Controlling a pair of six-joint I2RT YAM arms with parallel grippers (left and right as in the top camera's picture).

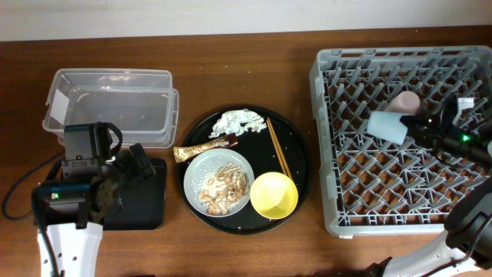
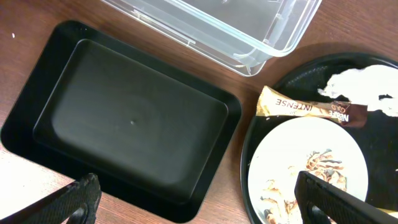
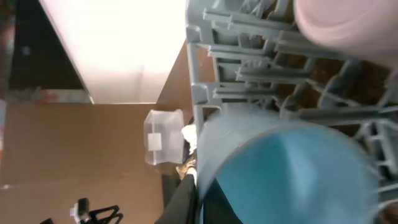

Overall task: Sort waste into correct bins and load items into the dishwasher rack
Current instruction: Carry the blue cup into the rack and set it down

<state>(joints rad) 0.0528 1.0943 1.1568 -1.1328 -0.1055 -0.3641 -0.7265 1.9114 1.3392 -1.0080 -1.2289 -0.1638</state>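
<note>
The robot's right gripper will release the small blue cup, now on its side over the pegs, on the grey dishwasher rack's pegs [image 1: 388, 143] just in front of the pink cup.
My right gripper [image 1: 419, 128] is shut on the rim of the small blue cup [image 1: 387, 126], which lies on its side over the pegs of the grey dishwasher rack [image 1: 330, 138]. The pink cup [image 1: 405, 101] lies just behind it in the rack. In the right wrist view the blue cup [image 3: 298, 174] fills the lower middle and right of the frame, its wall pinched by my gripper [image 3: 200, 186]. My left gripper [image 2: 199, 208] hangs open over the near right corner of the shallow black tray [image 2: 130, 118]. Beside it the plate [image 2: 298, 155] holds food scraps [image 2: 320, 168], with the wrapper [image 2: 305, 107] and tissue [image 2: 360, 84] behind.
The clear tub [image 1: 111, 104] stands behind the black tray [image 1: 146, 200]. A round black tray [image 1: 296, 150] carries the plate [image 1: 219, 181], a yellow bowl [image 1: 274, 194], chopsticks [image 1: 277, 146], the tissue [image 1: 237, 121] and the wrapper [image 1: 207, 148]. Bare wood lies between it and the rack.
</note>
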